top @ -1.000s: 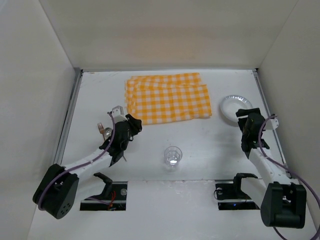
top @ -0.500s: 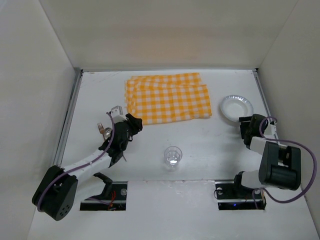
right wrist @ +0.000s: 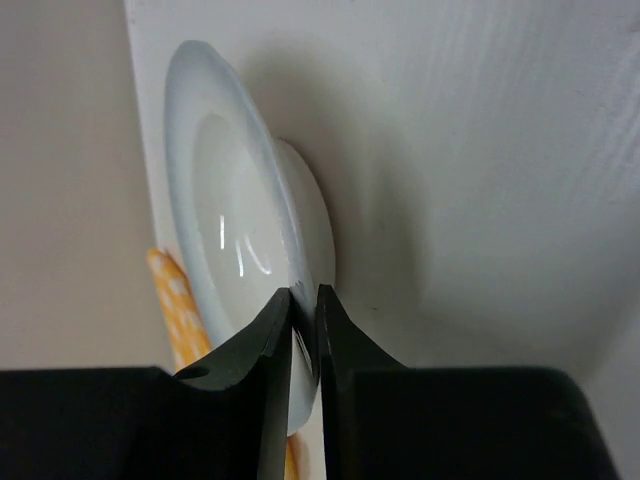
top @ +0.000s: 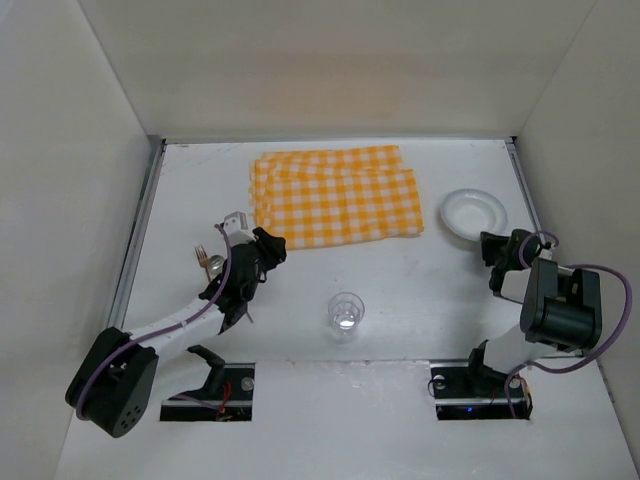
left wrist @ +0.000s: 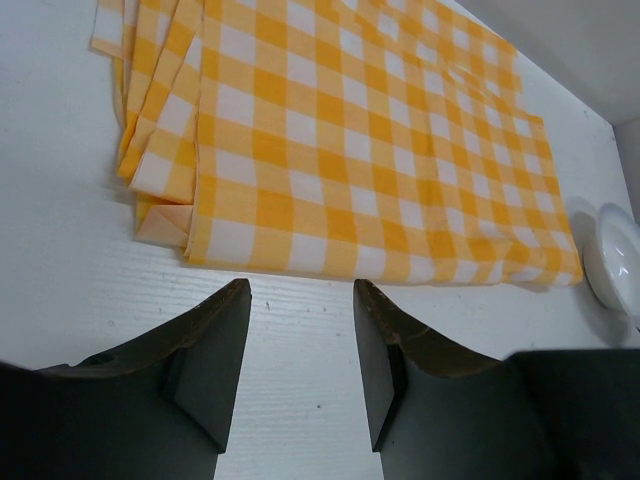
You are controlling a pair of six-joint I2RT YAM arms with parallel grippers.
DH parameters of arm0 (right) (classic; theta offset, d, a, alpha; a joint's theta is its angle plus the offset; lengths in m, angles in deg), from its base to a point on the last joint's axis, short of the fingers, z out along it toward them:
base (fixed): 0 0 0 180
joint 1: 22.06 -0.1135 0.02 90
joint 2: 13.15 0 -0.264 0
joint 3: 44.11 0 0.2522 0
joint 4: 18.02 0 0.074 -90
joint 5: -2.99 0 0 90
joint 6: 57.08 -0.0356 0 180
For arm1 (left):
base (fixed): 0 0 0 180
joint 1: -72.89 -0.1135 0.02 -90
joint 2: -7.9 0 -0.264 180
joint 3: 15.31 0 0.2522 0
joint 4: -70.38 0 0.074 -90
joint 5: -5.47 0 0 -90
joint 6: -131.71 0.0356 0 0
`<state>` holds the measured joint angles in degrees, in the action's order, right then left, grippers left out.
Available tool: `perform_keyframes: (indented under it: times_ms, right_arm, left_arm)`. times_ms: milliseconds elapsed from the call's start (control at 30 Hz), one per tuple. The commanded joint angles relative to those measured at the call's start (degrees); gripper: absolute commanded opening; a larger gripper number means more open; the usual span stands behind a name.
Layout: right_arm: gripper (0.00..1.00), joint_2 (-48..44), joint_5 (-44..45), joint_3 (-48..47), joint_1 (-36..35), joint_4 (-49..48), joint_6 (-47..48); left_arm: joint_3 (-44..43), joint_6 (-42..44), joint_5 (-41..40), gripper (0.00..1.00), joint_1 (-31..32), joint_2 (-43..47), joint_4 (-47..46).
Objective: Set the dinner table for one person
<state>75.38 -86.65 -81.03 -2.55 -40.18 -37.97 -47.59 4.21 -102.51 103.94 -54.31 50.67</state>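
Note:
Next, my right gripper sets the white plate down on the middle of the yellow-and-white checked cloth (top: pixel 333 195).
The dinner table (top: pixel 410 275) is the white tabletop. A white plate (top: pixel 473 213) lies at its right side, next to a folded yellow-and-white checked cloth (top: pixel 335 195). My right gripper (top: pixel 491 247) sits at the plate's near rim. In the right wrist view the right gripper (right wrist: pixel 303 300) is shut on the rim of the plate (right wrist: pixel 240 230). My left gripper (top: pixel 270 246) hovers near the cloth's front left corner. From the left wrist, the left gripper (left wrist: pixel 300 305) is open over bare table with nothing between its fingers, and the cloth (left wrist: pixel 340 140) lies just ahead.
A clear drinking glass (top: pixel 346 312) stands at the near middle. A fork (top: pixel 206 261) lies on the table left of the left arm. White walls close in the left, right and far sides. The plate's edge (left wrist: pixel 615 255) shows at the right of the left wrist view.
The right arm has swung its wrist down low beside the plate and its gripper has shut on the plate's rim. The left arm has hardly moved.

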Motion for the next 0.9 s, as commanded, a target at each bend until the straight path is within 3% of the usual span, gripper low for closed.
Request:
perform_keyframes:
  times_ms: [0, 133, 333, 533, 733, 867]
  right_arm:
    - [0.11, 0.07, -0.54, 1.53, 1.01, -7.14, -0.47]
    - [0.03, -5.28, 0.08, 3.11, 1.10, -8.11, -0.65]
    - [0.01, -19.42, 2.80, 4.09, 0.32, -5.22, 1.02]
    - [0.02, -31.31, 4.65, -1.17, -7.05, 2.43, 4.27]
    - [0.02, -23.60, 4.21, -9.44, -24.35, -0.19, 3.92]
    - [0.02, -12.27, 2.11, -16.90, -33.33, -4.59, 2.26]
  left_arm:
    - [-0.02, 0.41, -0.39, 0.43, 0.02, 0.08, -3.18]
    - [0.07, 0.41, -0.39, 0.43, -0.24, 0.34, -3.18]
    - [0.33, 0.41, -0.66, 0.44, -0.59, 0.87, -3.18]
    - [0.07, 0.32, -0.74, 0.42, -0.68, 0.34, -2.91]
    - [-0.11, 0.05, -0.83, 0.28, -0.95, 0.51, -2.56]
    - [0.24, -0.03, -0.92, 0.28, -1.21, 1.22, -2.56]
